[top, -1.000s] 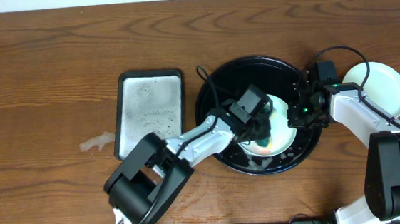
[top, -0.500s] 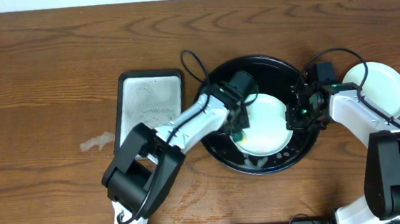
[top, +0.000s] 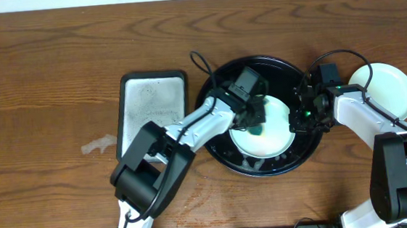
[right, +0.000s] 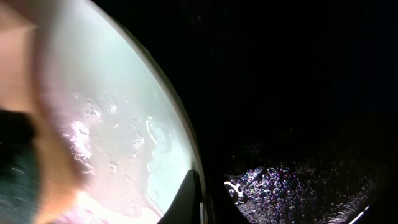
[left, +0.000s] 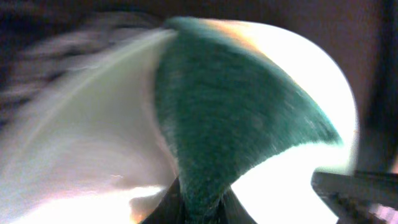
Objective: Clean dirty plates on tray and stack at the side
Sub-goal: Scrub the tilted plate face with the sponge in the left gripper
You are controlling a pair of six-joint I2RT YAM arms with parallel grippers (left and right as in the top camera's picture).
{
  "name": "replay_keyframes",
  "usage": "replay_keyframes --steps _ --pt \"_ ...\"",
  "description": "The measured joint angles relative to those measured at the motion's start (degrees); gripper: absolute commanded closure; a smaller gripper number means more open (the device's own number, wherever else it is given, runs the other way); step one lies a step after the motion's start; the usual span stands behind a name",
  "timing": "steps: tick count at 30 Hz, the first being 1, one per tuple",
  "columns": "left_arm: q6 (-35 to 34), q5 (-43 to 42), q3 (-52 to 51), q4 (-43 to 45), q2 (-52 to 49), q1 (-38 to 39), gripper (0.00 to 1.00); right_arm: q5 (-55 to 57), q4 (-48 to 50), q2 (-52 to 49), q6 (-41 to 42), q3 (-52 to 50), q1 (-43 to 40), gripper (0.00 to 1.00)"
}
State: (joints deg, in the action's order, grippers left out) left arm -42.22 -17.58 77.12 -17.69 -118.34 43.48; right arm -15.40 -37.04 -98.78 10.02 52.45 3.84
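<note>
I should set the green sponge in the near end of the silver-grey tray [top: 161, 147] with my left gripper.
A pale plate [top: 275, 142] lies in the black tray [top: 288, 77]. My left gripper [top: 256, 121] is shut on a green sponge [top: 254, 131] and presses it on the middle of the plate. In the left wrist view the sponge [left: 224, 112] fans out from the jaws [left: 199, 214] over the wet plate [left: 93, 143], with an orange tint near its top edge. My right gripper [top: 300, 119] is shut on the plate's right rim. The right wrist view shows its fingers [right: 202, 199] pinching the rim of the plate [right: 118, 112] over the tray [right: 298, 93].
Another pale plate [top: 391, 88] lies on the table right of the tray, under my right arm. A rectangular silver-grey tray [top: 152, 107] lies left of the black tray. A pale smear [top: 100, 144] marks the wood farther left.
My left gripper swept the sponge from the plate's middle to its left edge, then back toward the middle. The orange tint seen earlier still shows faintly from overhead. The right gripper has held still.
</note>
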Motion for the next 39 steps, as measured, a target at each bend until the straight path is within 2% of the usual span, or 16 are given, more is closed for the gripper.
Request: replay_keyframes --steps 8,11,15,19,26,29,32,35,39 --pt "-1.09 -1.4 0.0 1.86 -0.57 4.98 0.92 0.15 0.09 0.0 0.0 0.0 0.0 0.99" --pt "-1.01 -1.68 0.46 -0.81 -0.55 5.07 0.92 0.15 0.11 0.0 0.0 0.0 0.0 0.99" --pt "0.02 0.48 1.86 -9.01 -0.11 5.25 0.92 0.15 0.11 0.0 0.0 0.0 0.0 0.99" --pt "0.28 7.93 2.51 -16.79 0.9 5.88 0.93 0.15 0.11 0.0 0.0 0.0 0.0 0.99" --pt "0.11 26.69 5.01 -26.88 0.52 5.49 0.93 -1.18 -0.22 -0.09 -0.02 -0.02 0.17 0.99" --pt "0.24 31.36 5.49 -26.8 -0.11 5.49 0.92 -2.47 -0.13 -0.33 0.0 -0.07 0.66 0.99" --pt "0.39 31.95 5.29 -24.39 -0.22 5.46 0.92 -2.89 0.02 -0.48 0.0 -0.07 0.63 0.99" --pt "0.63 28.39 4.79 -19.8 -0.22 5.09 0.92 -2.89 0.04 -0.48 0.0 -0.07 0.63 0.99" --pt "0.63 17.9 4.04 -10.54 -0.28 3.63 0.92 -2.43 0.42 -0.48 -0.02 -0.04 0.57 0.99"
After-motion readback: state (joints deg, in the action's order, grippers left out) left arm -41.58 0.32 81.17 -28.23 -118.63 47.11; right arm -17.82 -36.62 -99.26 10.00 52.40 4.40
